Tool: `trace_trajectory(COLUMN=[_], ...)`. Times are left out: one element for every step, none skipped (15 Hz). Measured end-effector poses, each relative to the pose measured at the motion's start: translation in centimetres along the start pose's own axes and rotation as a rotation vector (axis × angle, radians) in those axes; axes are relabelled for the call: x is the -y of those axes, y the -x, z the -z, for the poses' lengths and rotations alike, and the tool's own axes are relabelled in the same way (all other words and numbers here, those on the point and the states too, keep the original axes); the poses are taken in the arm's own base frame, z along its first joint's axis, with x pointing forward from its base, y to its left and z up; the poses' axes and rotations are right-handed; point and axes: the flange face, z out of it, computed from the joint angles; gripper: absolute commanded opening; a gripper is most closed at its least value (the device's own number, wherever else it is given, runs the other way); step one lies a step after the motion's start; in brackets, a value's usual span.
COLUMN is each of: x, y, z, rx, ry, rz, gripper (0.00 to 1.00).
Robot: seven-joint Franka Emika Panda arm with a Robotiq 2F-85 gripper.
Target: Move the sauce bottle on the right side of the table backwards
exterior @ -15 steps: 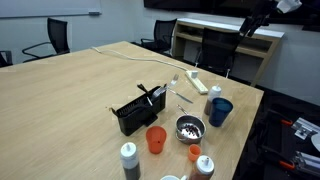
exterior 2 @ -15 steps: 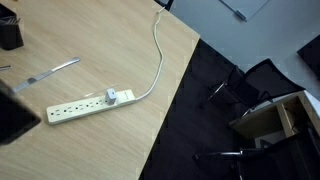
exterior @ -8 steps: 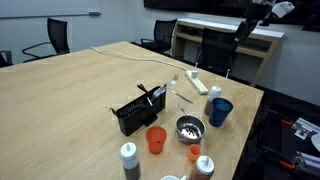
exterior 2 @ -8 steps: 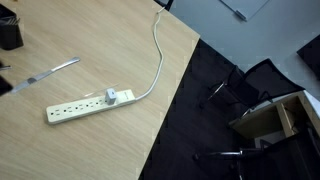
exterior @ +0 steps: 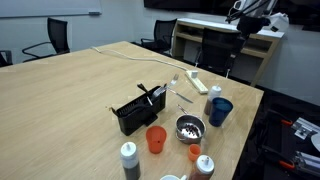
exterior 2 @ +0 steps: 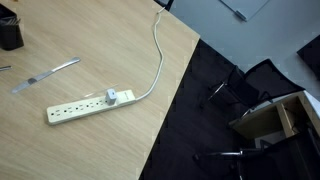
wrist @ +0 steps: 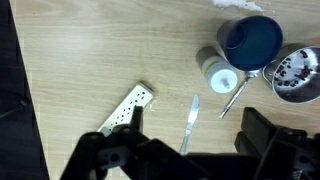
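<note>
The sauce bottle's top (exterior: 215, 91) (wrist: 224, 79), beside the dark blue cup, is the next place for my gripper to go to and close on.
The sauce bottle (exterior: 213, 93) is small, slim and pale white. It stands upright on the wooden table (exterior: 70, 90) next to the dark blue cup (exterior: 219, 112). The wrist view shows the sauce bottle's cap from above (wrist: 218, 73), touching the blue cup (wrist: 250, 42). My gripper (exterior: 243, 12) hangs high above the table's far right corner, well away from the bottle. In the wrist view its two dark fingers (wrist: 190, 152) are spread wide with nothing between them.
Near the bottle are a metal bowl (exterior: 189, 127), an orange cup (exterior: 156, 139), a black organizer (exterior: 139, 108), a grey white-capped bottle (exterior: 128, 158) and an orange bottle (exterior: 200, 160). A knife (wrist: 190, 120) and a power strip (exterior 2: 85, 105) with its cable lie on the table. Chairs and a cabinet stand behind.
The arm has swung left and slightly down at the top right of an exterior view. The dark blur at the left edge of the other exterior view is gone. Table objects are unmoved.
</note>
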Motion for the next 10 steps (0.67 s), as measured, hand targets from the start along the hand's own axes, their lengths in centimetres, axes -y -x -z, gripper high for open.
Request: trace_trajectory(x=[-0.2, -0.4, -0.4, -0.4, -0.4, -0.4, -0.4, -0.3, 0.0, 0.6], y=[0.0, 0.0, 0.0, 0.0, 0.0, 0.0, 0.0, 0.1, 0.1, 0.2], z=[0.0, 0.0, 0.0, 0.0, 0.0, 0.0, 0.0, -0.1, -0.4, -0.8], rx=[-0.001, -0.001, 0.000, 0.000, 0.000, -0.001, 0.000, 0.003, 0.009, 0.019], ry=[0.000, -0.001, -0.001, -0.001, -0.001, -0.001, -0.001, -0.003, -0.011, -0.022], rz=[-0.005, -0.010, -0.010, -0.010, -0.010, -0.010, -0.010, -0.009, -0.007, -0.001], gripper=[1.00, 1.00, 1.00, 1.00, 1.00, 1.00, 1.00, 1.00, 1.00, 1.00])
